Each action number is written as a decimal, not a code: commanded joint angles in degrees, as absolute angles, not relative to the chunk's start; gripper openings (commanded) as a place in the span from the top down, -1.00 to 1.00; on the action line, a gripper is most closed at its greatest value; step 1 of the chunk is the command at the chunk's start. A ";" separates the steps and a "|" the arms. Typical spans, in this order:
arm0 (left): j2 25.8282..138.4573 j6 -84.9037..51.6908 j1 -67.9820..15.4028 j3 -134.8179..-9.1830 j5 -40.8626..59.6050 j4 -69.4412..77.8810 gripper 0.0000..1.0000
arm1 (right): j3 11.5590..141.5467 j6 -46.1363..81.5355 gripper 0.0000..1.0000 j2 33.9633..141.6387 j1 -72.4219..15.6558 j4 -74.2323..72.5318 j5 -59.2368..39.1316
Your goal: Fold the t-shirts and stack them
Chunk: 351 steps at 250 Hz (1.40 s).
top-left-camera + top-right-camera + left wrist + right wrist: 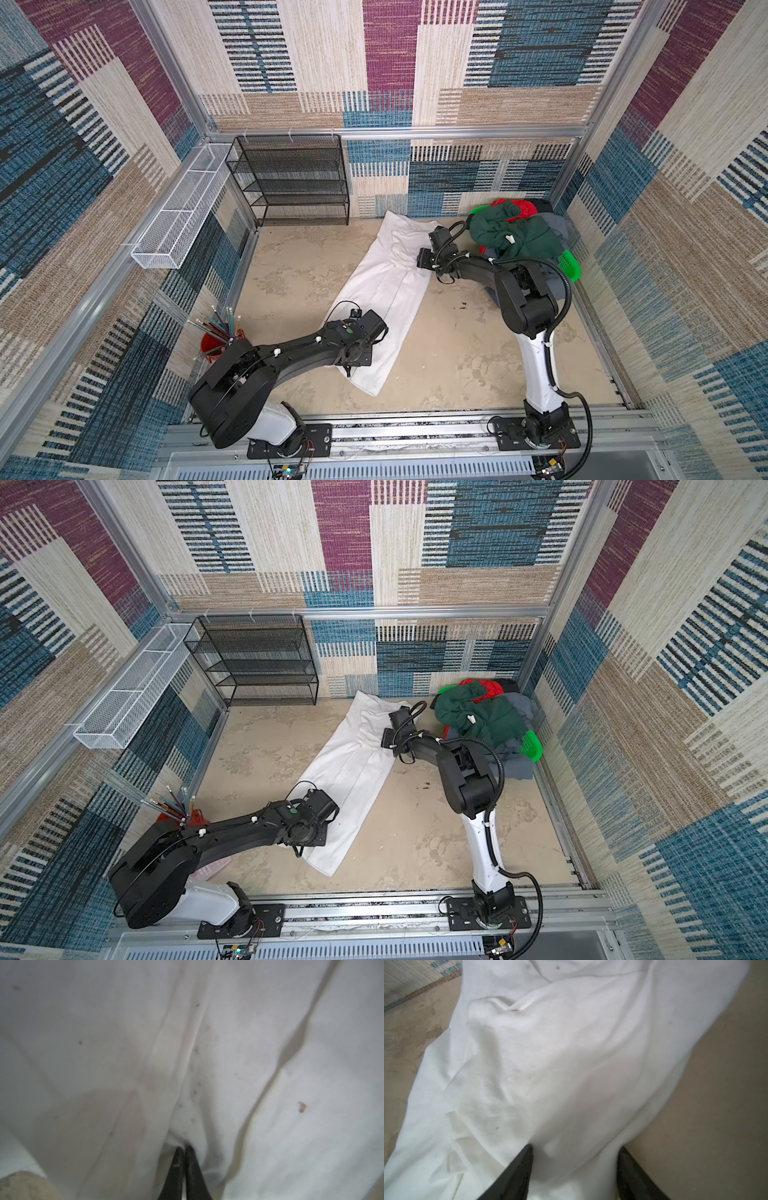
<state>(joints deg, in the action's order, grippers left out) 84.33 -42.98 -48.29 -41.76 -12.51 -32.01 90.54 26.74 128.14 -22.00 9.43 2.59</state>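
Observation:
I have my left gripper pinching a fold inside the white t-shirt's side edge, so I need to open it and take the t-shirt's near corner (346,373) by that side edge before folding.
A large white t-shirt (386,291) lies as a long folded strip slanting across the table in both top views. My left gripper (184,1148) is shut on a pinched ridge of the white t-shirt (228,1053) near its near end, speckled with small dark specks. My right gripper (576,1148) is open at the far end, its fingers wide apart on either side of the white t-shirt's (560,1064) edge. At the back right, dark green (519,237), red (521,208) and grey (557,226) t-shirts are heaped on a bright green basket (569,264).
A black mesh shelf (299,183) stands against the back wall. A white wire basket (183,216) hangs on the left rail. A red cup of pencils (216,336) stands by the left arm. Bare beige tabletop (457,345) lies between the shirt and the right arm.

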 commanded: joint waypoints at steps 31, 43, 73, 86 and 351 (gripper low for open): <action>90.37 -49.65 -58.75 -51.28 -6.43 -36.74 0.36 | 91.00 24.70 -0.34 128.46 -18.56 15.15 0.41; 91.75 -48.52 -60.04 -54.67 -7.58 -39.36 0.21 | 90.63 24.44 -0.38 128.08 -18.07 14.86 0.13; 92.44 -46.38 -60.25 -58.31 -7.80 -41.72 0.01 | 89.29 24.09 -0.64 126.56 -17.27 14.76 0.33; 91.15 -46.07 -60.29 -58.28 -8.32 -42.09 -0.10 | 88.09 24.24 -0.83 125.19 -17.06 14.48 0.73; 63.62 -44.33 -35.07 -24.87 -3.48 -27.71 -0.15 | 35.72 47.40 -0.97 80.17 -40.34 12.46 -9.83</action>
